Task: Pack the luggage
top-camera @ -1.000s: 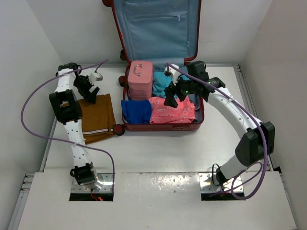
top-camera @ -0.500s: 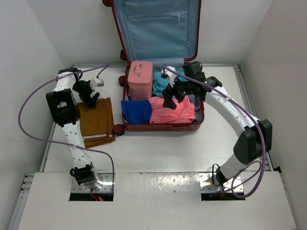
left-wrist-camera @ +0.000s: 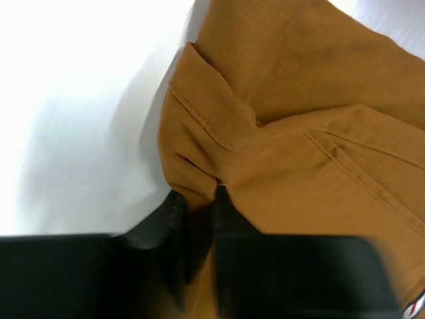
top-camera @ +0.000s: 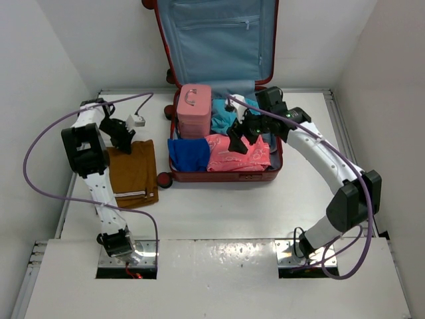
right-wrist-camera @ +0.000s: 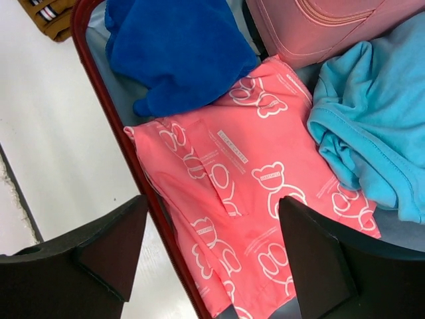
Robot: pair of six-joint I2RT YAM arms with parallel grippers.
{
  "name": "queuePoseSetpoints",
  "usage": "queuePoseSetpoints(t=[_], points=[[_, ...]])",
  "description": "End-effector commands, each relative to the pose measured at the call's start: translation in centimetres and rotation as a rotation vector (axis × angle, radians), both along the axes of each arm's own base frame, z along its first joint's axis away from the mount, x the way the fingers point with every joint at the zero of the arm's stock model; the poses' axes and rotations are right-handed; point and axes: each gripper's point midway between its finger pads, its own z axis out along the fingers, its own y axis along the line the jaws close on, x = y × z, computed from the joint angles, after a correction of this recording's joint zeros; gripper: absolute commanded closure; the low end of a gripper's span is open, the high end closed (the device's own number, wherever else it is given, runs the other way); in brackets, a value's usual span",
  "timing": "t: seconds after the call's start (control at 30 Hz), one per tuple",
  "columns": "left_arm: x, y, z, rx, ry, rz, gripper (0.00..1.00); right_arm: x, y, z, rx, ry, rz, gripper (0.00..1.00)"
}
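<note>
Next, I lay the brown garment over the teal cloth and the pink bear-print cloth (top-camera: 244,128) with my left gripper.
The luggage (top-camera: 219,177) lies open on the table, dark red, its lid with blue-grey lining (top-camera: 216,40) standing up at the back. Inside lie a pink case (top-camera: 194,109), a blue cloth (top-camera: 189,153), a pink bear-print cloth (top-camera: 251,158) and a teal cloth (top-camera: 224,116). Left of it a brown garment (top-camera: 136,174) lies on the table. My left gripper (left-wrist-camera: 197,196) is shut on a fold at the brown garment's (left-wrist-camera: 299,100) far edge. Over the bear-print cloth (right-wrist-camera: 246,179) my right gripper (right-wrist-camera: 212,232) hangs open and holds nothing.
A white camera with its cord sits on the left gripper. White walls close in the table on the left, back and right. The luggage's red rim (right-wrist-camera: 109,106) shows between the right gripper's fingers, and a wheel (top-camera: 163,181) sticks out at the front left corner.
The left gripper went from wide open to shut on the brown garment's edge and drew it slightly toward the front. The right gripper shifted a little over the pink cloth, still open.
</note>
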Motion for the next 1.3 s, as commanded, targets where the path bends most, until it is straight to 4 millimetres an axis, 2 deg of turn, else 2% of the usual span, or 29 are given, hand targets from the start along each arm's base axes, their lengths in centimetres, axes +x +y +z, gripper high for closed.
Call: queuePoseSetpoints(t=[0.0,0.07,0.17,0.2,0.23,0.27,0.3,0.33,0.37,0.43,0.47,0.53,0.57,0.6,0.67,0.7,0.8,0.83,0.9,0.93,1.0,1.03,1.07,1.13,1.17,1.27], points=[[-6.2,-0.3,-4.5,-0.022,0.276,0.002,0.92,-0.5,0.0,1.6,0.018,-0.058,0.019,0.21],[-5.4,-0.7,-3.3,-0.044,0.231,0.019,0.94,-0.6,-0.2,1.4,0.02,-0.056,0.011,0.21],[-3.5,-2.0,1.2,-0.104,0.079,0.044,1.0,0.4,-1.2,2.8,0.061,-0.09,-0.06,0.23],[-3.1,-2.9,3.0,-0.151,0.033,0.047,1.0,0.3,-1.5,2.8,0.075,-0.076,-0.097,0.23],[-2.8,-3.3,6.0,-0.157,-0.035,0.044,1.0,0.1,-2.0,2.8,0.083,-0.079,-0.121,0.23],[-2.5,-4.0,8.0,-0.166,-0.084,0.018,1.0,1.1,-2.6,3.5,0.105,-0.119,-0.16,0.23],[-2.2,-5.3,9.9,-0.187,-0.129,0.002,1.0,0.9,-3.1,3.6,0.124,-0.109,-0.203,0.23],[-2.5,-6.1,13.6,-0.177,-0.23,-0.033,1.0,0.8,-3.9,3.5,0.125,-0.113,-0.236,0.23],[-3.1,-6.9,14.7,-0.179,-0.271,-0.065,1.0,1.2,-4.6,3.5,0.143,-0.125,-0.271,0.23],[-3.7,-9.4,18.0,-0.191,-0.379,-0.135,1.0,0.8,-5.4,4.0,0.158,-0.149,-0.315,0.23],[-4.8,-10.4,21.2,-0.18,-0.475,-0.167,1.0,1.1,-6.1,4.1,0.166,-0.157,-0.348,0.23],[-5.9,-12.8,23.1,-0.19,-0.569,-0.234,1.0,0.4,-7.1,4.1,0.174,-0.174,-0.387,0.23],[-7.4,-13.5,24.8,-0.177,-0.643,-0.26,1.0,0.4,-7.5,4.2,0.177,-0.182,-0.405,0.23],[-7.3,-14.3,26.3,-0.174,-0.739,-0.293,1.0,0.0,-7.9,4.1,0.179,-0.192,-0.417,0.23],[-8.6,-16.6,28.5,-0.184,-0.85,-0.372,1.0,-0.7,-8.7,4.1,0.189,-0.213,-0.437,0.23],[-9.7,-18.4,30.6,-0.199,-0.941,-0.414,1.0,-1.0,-9.2,4.1,0.186,-0.222,-0.452,0.23],[-10.7,-21.0,33.4,-0.252,-1.012,-0.443,1.0,-1.5,-9.9,4.1,0.186,-0.233,-0.477,0.23],[-11.4,-22.5,35.2,-0.284,-1.032,-0.461,1.0,-1.9,-10.3,4.2,0.188,-0.246,-0.489,0.23],[-11.5,-24.1,36.7,-0.325,-1.037,-0.475,1.0,-1.9,-10.9,4.5,0.191,-0.264,-0.52,0.23],[-12.0,-25.6,38.4,-0.364,-1.058,-0.499,1.0,-2.2,-11.3,4.8,0.197,-0.289,-0.533,0.23],[-11.9,-27.2,39.4,-0.397,-1.055,-0.51,1.0,-2.2,-12.1,4.8,0.189,-0.31,-0.573,0.23],[-12.0,-27.9,40.9,-0.418,-1.081,-0.521,1.0,-2.5,-12.4,5.2,0.193,-0.329,-0.584,0.23],[-12.9,-29.4,41.3,-0.455,-1.076,-0.56,1.0,-2.6,-12.8,5.4,0.193,-0.346,-0.6,0.23],[-13.2,-30.9,42.2,-0.482,-1.085,-0.601,1.0,-2.5,-13.7,5.8,0.19,-0.388,-0.641,0.23],[-14.1,-32.0,42.2,-0.504,-1.077,-0.636,1.0,-2.8,-14.4,6.0,0.182,-0.412,-0.672,0.23],[-14.9,-34.6,41.5,-0.544,-1.042,-0.701,1.0,-3.1,-15.4,6.4,0.182,-0.44,-0.726,0.23]])
